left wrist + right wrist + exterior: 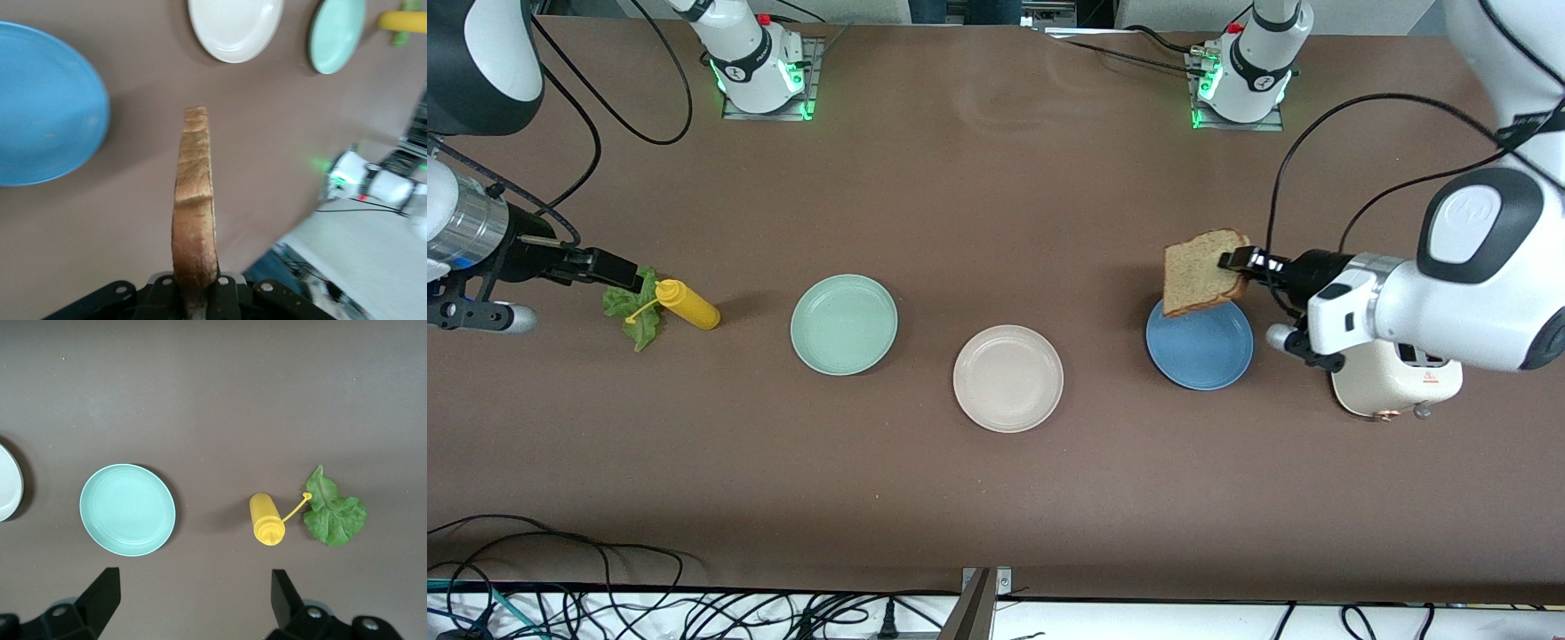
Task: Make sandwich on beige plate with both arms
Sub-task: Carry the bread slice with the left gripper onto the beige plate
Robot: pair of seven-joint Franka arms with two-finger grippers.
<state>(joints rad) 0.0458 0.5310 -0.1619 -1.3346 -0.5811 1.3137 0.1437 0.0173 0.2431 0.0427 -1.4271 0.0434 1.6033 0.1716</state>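
Note:
Next, I let go of the brown bread slice, still hanging over the blue plate, with my left gripper on the middle of the bare beige plate (1015, 373) (235, 12).
A slice of brown bread (1202, 271) hangs on edge over the blue plate (1199, 351), with my left gripper (1232, 260) shut on its crust. In the left wrist view the slice (195, 213) stands straight out from the left gripper (195, 293). The beige plate (1008, 378) lies bare mid-table, also visible as a beige plate (233, 27) from the left wrist. A green lettuce leaf (633, 313) lies at the right arm's end of the table. My right gripper (615, 265) hangs open above it, holding nothing; from its wrist the right gripper (193, 590) looks down on the lettuce (333, 513).
A yellow mustard bottle (687, 304) stands beside the lettuce. A mint-green plate (844, 324) sits between the bottle and the beige plate. A white toaster (1396, 382) stands under the left arm, beside the blue plate. Cables run along the table's near edge.

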